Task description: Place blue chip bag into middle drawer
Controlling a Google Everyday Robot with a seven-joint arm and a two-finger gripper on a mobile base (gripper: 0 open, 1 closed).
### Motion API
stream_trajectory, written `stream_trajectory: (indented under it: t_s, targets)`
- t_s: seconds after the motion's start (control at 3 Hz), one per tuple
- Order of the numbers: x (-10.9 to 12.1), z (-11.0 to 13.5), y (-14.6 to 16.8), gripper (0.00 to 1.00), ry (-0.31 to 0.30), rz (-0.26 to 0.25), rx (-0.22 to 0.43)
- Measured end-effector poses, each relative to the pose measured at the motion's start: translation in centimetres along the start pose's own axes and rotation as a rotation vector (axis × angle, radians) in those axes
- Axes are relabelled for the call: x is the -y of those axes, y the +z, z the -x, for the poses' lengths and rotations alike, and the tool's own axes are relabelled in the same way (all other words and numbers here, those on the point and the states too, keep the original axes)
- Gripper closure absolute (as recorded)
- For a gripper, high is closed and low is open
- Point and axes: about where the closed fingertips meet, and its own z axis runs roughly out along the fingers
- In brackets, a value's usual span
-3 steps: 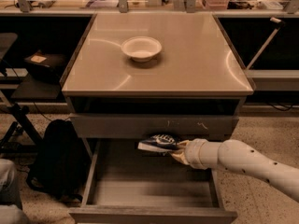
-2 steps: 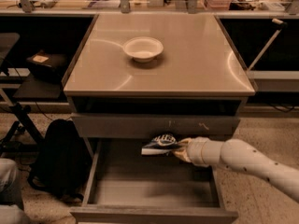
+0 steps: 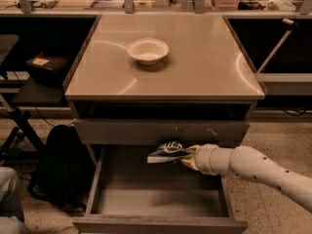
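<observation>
I should release the blue chip bag on the middle drawer's bottom, toward the drawer's side [image 3: 178, 180] near my arm.
The blue chip bag [image 3: 167, 151] is a crinkled dark-blue foil bag with white lettering, held flat in the air just below the closed drawer front. My gripper [image 3: 186, 156] is shut on the bag's right end; my white arm reaches in from the lower right. The bag hangs over the back part of the open middle drawer [image 3: 156, 199], a wide grey drawer with a smooth floor and low side walls, pulled out toward the camera.
A white bowl [image 3: 147, 50] stands on the cabinet's beige top [image 3: 204, 67]. The grey drawer front [image 3: 161, 131] above has scuff marks. A black backpack [image 3: 61, 165] lies on the floor at the left. Desks with clutter run along the back.
The bag and my gripper have shifted slightly to the right and stay at about the same height over the open drawer. The bag is still held.
</observation>
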Motion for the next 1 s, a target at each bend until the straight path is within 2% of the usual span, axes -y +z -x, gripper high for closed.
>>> stream_trajectory:
  t_s: [0.33,0.67,1.0]
  targets:
    - [-0.9,-4.5,-2.5,1.00,0.072,-0.041,-0.046]
    - [-1.4,-12.3,-6.5,1.00,0.191,-0.106,-0.092]
    - [-1.5,-12.2,-5.7,1.00,0.189,-0.093,-0.098]
